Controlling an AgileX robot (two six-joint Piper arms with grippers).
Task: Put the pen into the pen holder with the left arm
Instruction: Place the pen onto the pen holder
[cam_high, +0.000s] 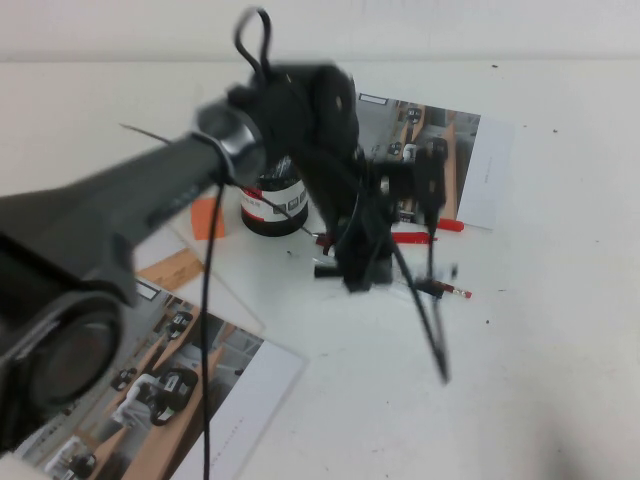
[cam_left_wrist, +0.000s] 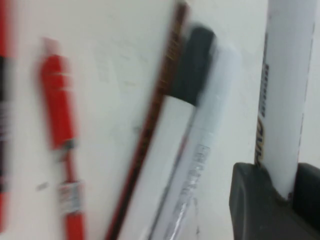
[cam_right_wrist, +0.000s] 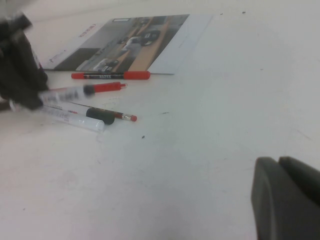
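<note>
My left gripper is to let the white marker go upright inside the black mesh pen holder (cam_high: 272, 146) beside the orange patch.
The pen (cam_left_wrist: 282, 100), a thick white marker with black print, runs lengthwise between the black fingers (cam_left_wrist: 250, 202) of my left gripper (cam_left_wrist: 282, 185), which is shut on its barrel just above the white table. In the high view the left gripper (cam_high: 357, 268) hangs low over the pens, right of the pen holder (cam_high: 272, 207), a small black mesh cup with a red-and-white band. The marker itself is hidden under the gripper there. My right gripper (cam_right_wrist: 286, 200) hovers shut over bare table, away from the pens, holding nothing.
Beside the marker lie a slim white pen with a black cap (cam_left_wrist: 192, 125), a thin brown pencil (cam_left_wrist: 150, 135) and a red pen (cam_left_wrist: 60, 110). Another red pen (cam_right_wrist: 110, 75) lies along a printed leaflet (cam_right_wrist: 135, 37). A second leaflet (cam_high: 170, 390) sits front left.
</note>
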